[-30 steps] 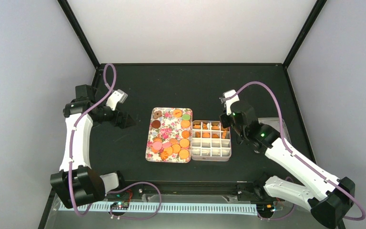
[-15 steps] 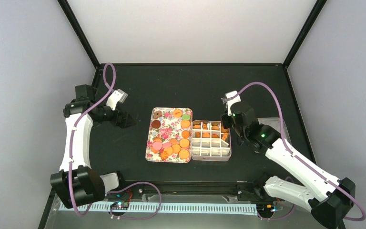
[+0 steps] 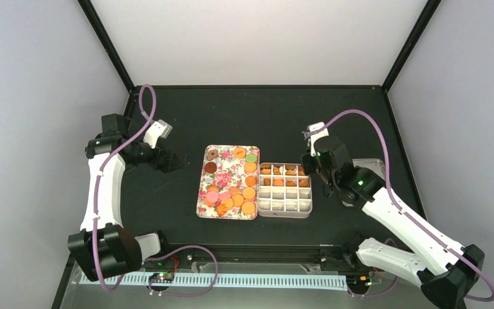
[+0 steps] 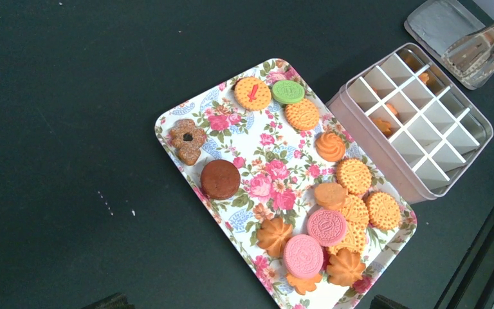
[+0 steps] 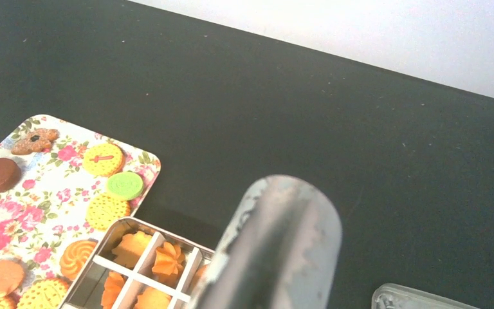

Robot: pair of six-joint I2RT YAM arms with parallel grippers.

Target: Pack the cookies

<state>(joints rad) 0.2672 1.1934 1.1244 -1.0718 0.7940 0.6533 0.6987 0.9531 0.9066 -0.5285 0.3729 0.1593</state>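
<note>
Next, I let go of the cookie with my right gripper in the empty box cell (image 3: 265,194) beside the tray, next to the filled cells.
Several cookies (image 3: 231,193), orange, pink, brown and green, lie on the flower-patterned tray (image 3: 222,168); the left wrist view shows them too (image 4: 328,225). More orange cookies (image 3: 282,172) fill the far cells of the divided box (image 3: 285,212) next to it. My right gripper (image 3: 315,166) hovers by the box's far right corner, shut on metal tongs (image 5: 276,244) that fill the right wrist view. My left gripper (image 3: 172,163) stands open left of the tray, nothing between its fingers.
A clear lid (image 3: 368,166) lies right of the box, partly under the right arm. Black table edges and white walls surround the workspace. Box cells (image 4: 447,145) nearest the arms hold nothing.
The right gripper with the tongs has drifted slightly right, off the box's far right corner, uncovering the cells there. The left arm has not moved.
</note>
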